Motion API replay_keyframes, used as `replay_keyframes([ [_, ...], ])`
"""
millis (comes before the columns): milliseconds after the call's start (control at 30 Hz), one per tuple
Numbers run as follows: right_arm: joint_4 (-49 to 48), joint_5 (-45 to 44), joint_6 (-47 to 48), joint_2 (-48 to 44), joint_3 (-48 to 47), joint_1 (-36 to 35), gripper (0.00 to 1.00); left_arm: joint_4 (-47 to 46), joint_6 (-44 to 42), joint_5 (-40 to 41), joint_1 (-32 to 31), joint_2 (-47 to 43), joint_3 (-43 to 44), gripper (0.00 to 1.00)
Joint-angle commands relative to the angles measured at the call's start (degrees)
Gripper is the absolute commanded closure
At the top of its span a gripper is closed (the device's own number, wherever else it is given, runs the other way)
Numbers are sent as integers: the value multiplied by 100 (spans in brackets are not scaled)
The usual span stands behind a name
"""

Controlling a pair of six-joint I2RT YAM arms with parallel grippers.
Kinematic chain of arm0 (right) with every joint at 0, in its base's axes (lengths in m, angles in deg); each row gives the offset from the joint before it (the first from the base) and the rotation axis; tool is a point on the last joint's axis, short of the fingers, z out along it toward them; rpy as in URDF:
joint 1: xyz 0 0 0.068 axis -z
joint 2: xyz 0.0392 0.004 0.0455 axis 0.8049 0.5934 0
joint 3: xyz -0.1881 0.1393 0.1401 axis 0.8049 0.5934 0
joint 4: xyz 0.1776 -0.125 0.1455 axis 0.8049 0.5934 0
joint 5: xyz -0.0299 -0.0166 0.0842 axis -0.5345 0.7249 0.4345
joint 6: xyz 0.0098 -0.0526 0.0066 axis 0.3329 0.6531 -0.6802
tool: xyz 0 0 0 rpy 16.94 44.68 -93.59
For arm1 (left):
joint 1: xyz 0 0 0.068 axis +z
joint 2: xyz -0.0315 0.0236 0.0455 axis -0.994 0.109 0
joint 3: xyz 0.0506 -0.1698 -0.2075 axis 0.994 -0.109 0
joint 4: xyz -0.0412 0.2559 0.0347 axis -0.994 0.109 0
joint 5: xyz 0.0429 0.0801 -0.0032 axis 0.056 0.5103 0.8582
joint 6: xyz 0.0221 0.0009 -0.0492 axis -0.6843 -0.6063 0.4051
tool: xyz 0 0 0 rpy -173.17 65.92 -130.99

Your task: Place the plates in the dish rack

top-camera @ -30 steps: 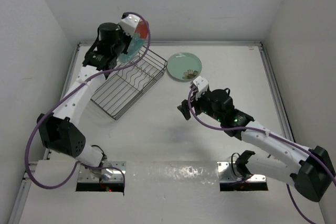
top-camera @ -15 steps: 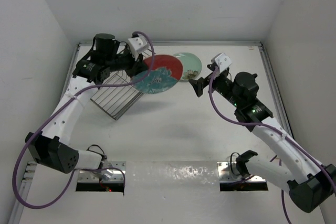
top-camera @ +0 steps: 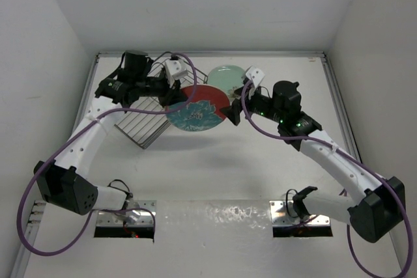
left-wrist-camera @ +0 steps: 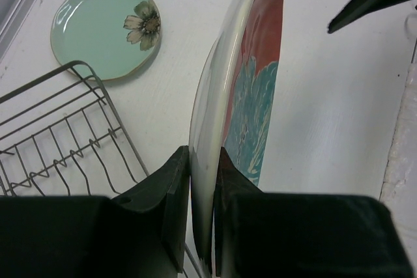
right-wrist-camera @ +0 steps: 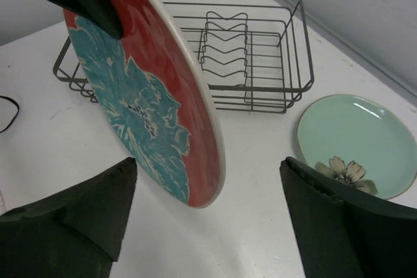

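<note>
With my left gripper on the red-and-teal plate's rim nearest the rack, my right gripper should take the plate's opposite rim (top-camera: 227,103) before my left gripper regrasps.
The red-and-teal plate (top-camera: 197,110) hangs above the table, tilted, to the right of the dish rack (top-camera: 139,122). My left gripper (top-camera: 171,94) is shut on its left rim; in the left wrist view the black fingers (left-wrist-camera: 174,190) pinch the white-backed plate (left-wrist-camera: 251,83) edge-on. My right gripper (top-camera: 232,112) stands open at the plate's right edge. In the right wrist view the plate's (right-wrist-camera: 150,102) lower rim sits between the wide-spread fingers (right-wrist-camera: 98,206) without touching them. The mint-green plate (top-camera: 225,77) lies flat on the table behind.
The wire dish rack (right-wrist-camera: 260,43) holds no plate, and its wavy dividers show in the right wrist view. The mint plate (right-wrist-camera: 358,141) lies just right of the rack. White walls close in the table on the left, back and right.
My left arm has swung the red-and-teal plate from above the rack out to the right over the table. My right arm has come up and left to the plate's right edge, still open.
</note>
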Motion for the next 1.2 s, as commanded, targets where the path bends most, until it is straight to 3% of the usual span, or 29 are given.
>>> replay_keyframes([
  [0,-255,197,24,140,-273,-50,14,-593,-190,-633,-89,-297,164,100],
  [33,-246,328,6,254,-299,-76,33,-602,-182,-641,-98,-279,146,100],
  [133,-237,452,-64,500,-378,-286,63,-734,-120,-720,-124,-270,93,100],
  [200,-237,478,-64,597,-388,-435,70,-865,-33,-729,-159,-270,84,100],
  [233,-289,583,-116,641,-370,-445,82,-875,-32,-712,-203,-253,76,100],
  [333,-422,471,-354,563,-221,-436,100,-997,73,-458,-283,-261,-12,100],
  [533,-755,285,-898,115,122,-445,100,-1296,187,150,-335,-262,-197,100],
  [700,-1353,768,-1014,-132,535,-445,98,-876,-338,-701,-353,-296,-118,100],
  [833,-627,944,-217,61,256,-445,52,-436,-884,-1194,-476,-437,-109,100],
  [900,-449,1023,-21,254,132,-436,46,-444,-911,-1204,-546,-481,-153,100],
  [967,-317,997,-134,395,-53,-445,67,-523,-780,-1177,-573,-490,-170,100],
  [1000,-308,1006,-195,474,-114,-436,93,-567,-744,-1177,-573,-481,-179,100],
  [1033,-316,1076,-361,562,-158,-445,100,-724,-674,-1090,-573,-490,-188,100],
  [1100,-412,1068,-555,554,-107,-445,100,-996,-271,-871,-582,-525,-275,100],
  [1167,-623,910,-1055,440,25,-445,100,-1655,386,58,-643,-551,-381,100],
])
